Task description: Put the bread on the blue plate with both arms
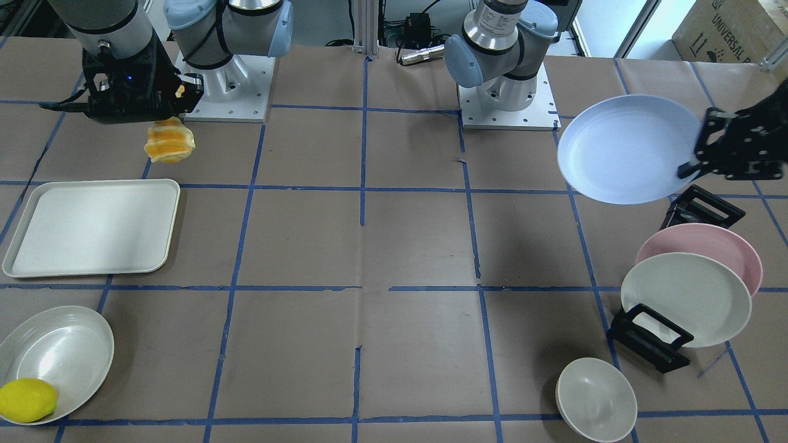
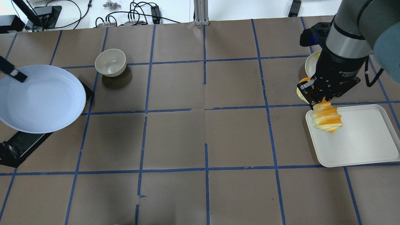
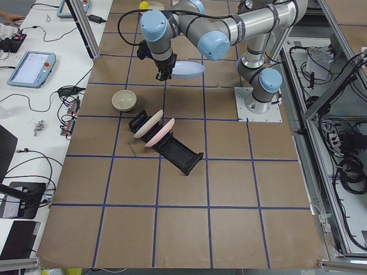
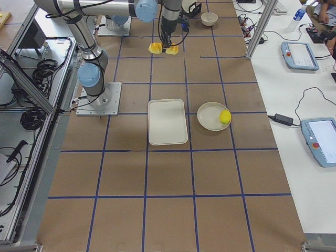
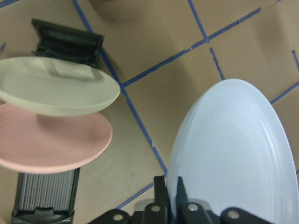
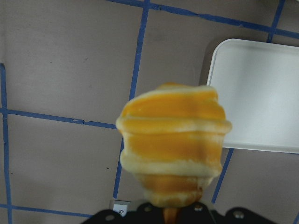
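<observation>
Next, my left gripper lets go of the pale blue plate on the bare table point(image 1: 374, 237) point(image 5: 280, 46) between the cream tray and the black rack.
My left gripper point(image 1: 695, 163) is shut on the rim of the pale blue plate point(image 1: 628, 147) and holds it up in the air, roughly level, above the table's left end. The plate also shows in the overhead view point(image 2: 40, 98) and the left wrist view point(image 5: 233, 154), its edge between the jaws. My right gripper point(image 2: 317, 100) is shut on the middle of the bread point(image 2: 326, 117), an orange and cream spiral loaf, and holds it aloft near the tray. The bread hangs below the fingers in the front-facing view point(image 1: 169, 143) and fills the right wrist view point(image 6: 173, 144).
A cream tray point(image 1: 92, 224) lies under the right arm. A grey bowl point(image 1: 61, 344) beside it holds a yellow lemon point(image 1: 28, 400). A pink plate point(image 1: 714, 243) and a cream plate point(image 1: 686, 298) lean in a black rack point(image 1: 652, 338). A small bowl point(image 1: 596, 400) stands nearby.
</observation>
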Available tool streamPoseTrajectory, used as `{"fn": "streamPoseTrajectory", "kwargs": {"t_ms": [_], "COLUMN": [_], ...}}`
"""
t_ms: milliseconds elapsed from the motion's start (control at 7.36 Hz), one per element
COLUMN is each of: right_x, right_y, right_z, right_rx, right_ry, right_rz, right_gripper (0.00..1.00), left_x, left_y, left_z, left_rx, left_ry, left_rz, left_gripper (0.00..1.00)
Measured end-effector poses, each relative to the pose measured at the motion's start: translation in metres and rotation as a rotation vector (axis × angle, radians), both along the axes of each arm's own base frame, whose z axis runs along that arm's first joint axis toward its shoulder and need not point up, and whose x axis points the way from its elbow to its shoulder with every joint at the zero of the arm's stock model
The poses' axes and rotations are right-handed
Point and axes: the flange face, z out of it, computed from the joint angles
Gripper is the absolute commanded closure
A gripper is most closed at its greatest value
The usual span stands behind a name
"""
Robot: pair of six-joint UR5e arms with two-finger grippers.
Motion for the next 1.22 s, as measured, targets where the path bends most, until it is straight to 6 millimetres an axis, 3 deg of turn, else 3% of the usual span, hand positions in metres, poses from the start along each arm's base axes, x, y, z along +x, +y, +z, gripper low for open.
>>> {"fn": "streamPoseTrajectory", "kwargs": {"t_ms": [272,680,951,1223], "right_x": [0.003,0.004,0.003,0.002], "right_y": [0.002,0.004,0.003,0.003], "right_z": [-0.002,-0.005,-0.007,-0.008], "right_rx": [0.002,0.010,0.015,0.020], "right_ry": [0.011,0.002,0.010,0.013], "right_rz": [0.015,0.017,0.012,0.010], "right_gripper": [0.92,0.92,0.92,0.92], "left_x": [-0.099,-0.232,-0.296,-0.340], "left_y": [-0.018,-0.016,-0.021,-0.017], "left_z": [-0.056,-0.140,-0.188,-0.212], "left_rx": [0.011,0.029,0.040,0.067], "left_ry": [-0.039,-0.041,-0.028,-0.012], "left_rz": [0.034,0.129,0.168,0.207], "left_gripper": [0.86,0.85,0.85,0.83]}}
